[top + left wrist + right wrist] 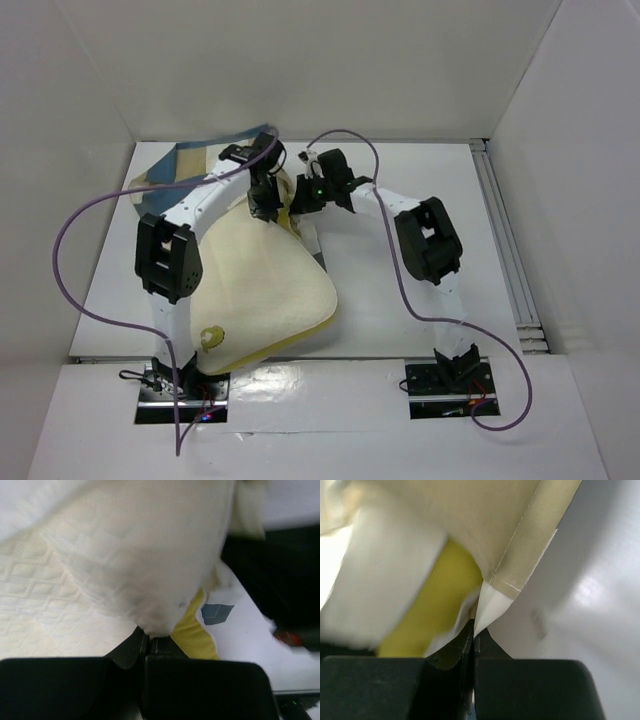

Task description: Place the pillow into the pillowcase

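The white fold of pillowcase is beside the pillow's far edge. My left gripper will let go of the pillow farther to the right (312, 203), beside the pillowcase.
The cream quilted pillow (265, 290) lies in the middle-left of the table, its yellow emblem (211, 337) near the front corner. The checked blue-tan pillowcase (185, 162) lies bunched behind it at the back left. My left gripper (266, 207) is at the pillow's far edge, shut on a fold of quilted cream cloth (150, 620) beside the yellow piping (192, 635). My right gripper (300, 205) is close beside it, shut on a hemmed tan-and-white corner of the pillowcase (520, 540). The pillow's piping (440, 590) shows just left of it.
White walls enclose the table at the back and both sides. A metal rail (510, 250) runs along the right edge. Purple cables (70, 250) loop over the left side and behind the right arm (425, 240). The arm bases (180, 385) stand at the near edge.
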Motion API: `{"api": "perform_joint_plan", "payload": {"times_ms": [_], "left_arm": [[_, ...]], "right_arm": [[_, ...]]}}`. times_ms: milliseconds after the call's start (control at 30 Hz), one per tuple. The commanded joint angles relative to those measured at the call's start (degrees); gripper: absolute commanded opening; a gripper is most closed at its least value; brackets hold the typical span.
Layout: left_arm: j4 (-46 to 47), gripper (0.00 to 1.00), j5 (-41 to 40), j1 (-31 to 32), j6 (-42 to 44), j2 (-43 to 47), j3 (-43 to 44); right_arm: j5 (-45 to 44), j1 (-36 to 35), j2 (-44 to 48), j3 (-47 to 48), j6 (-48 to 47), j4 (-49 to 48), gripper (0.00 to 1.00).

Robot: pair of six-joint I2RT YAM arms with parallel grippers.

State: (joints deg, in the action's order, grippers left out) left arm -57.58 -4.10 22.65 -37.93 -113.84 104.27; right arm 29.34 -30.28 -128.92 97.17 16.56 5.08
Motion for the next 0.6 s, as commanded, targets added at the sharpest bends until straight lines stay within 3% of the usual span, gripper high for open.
{"api": "perform_joint_plan", "payload": {"times_ms": [0, 100, 133, 233, 433, 567], "left_arm": [[-3.49, 0.00, -0.57, -5.76, 0.05, 6.26, 10.73], [-9.30, 0.00, -5.56, -6.31, -0.82, 6.26, 17.27], [-9.30, 0.00, -5.57, -6.31, -2.83, 7.22, 16.59], [-0.21, 0.00, -4.79, -6.31, -6.00, 11.34, 5.91], [2.39, 0.00, -6.18, -5.16, -10.40, 10.83, 3.13], [2.91, 0.00, -7.41, -5.16, -10.41, 10.14, 7.42]], "right_arm": [[1.95, -1.18, 22.41, -4.32, -2.05, 6.67, 0.00], [0.19, -3.90, 32.13, -12.93, -2.05, 10.74, 0.00], [0.80, -4.43, 34.85, -19.93, -0.66, 10.74, 0.00], [0.46, -5.23, 30.96, -28.32, -0.03, 8.01, 0.00], [-3.85, -6.02, 22.93, -23.35, -2.76, 9.86, 0.00], [-6.31, -5.49, 17.67, -12.47, -6.00, 14.59, 0.00]]}}
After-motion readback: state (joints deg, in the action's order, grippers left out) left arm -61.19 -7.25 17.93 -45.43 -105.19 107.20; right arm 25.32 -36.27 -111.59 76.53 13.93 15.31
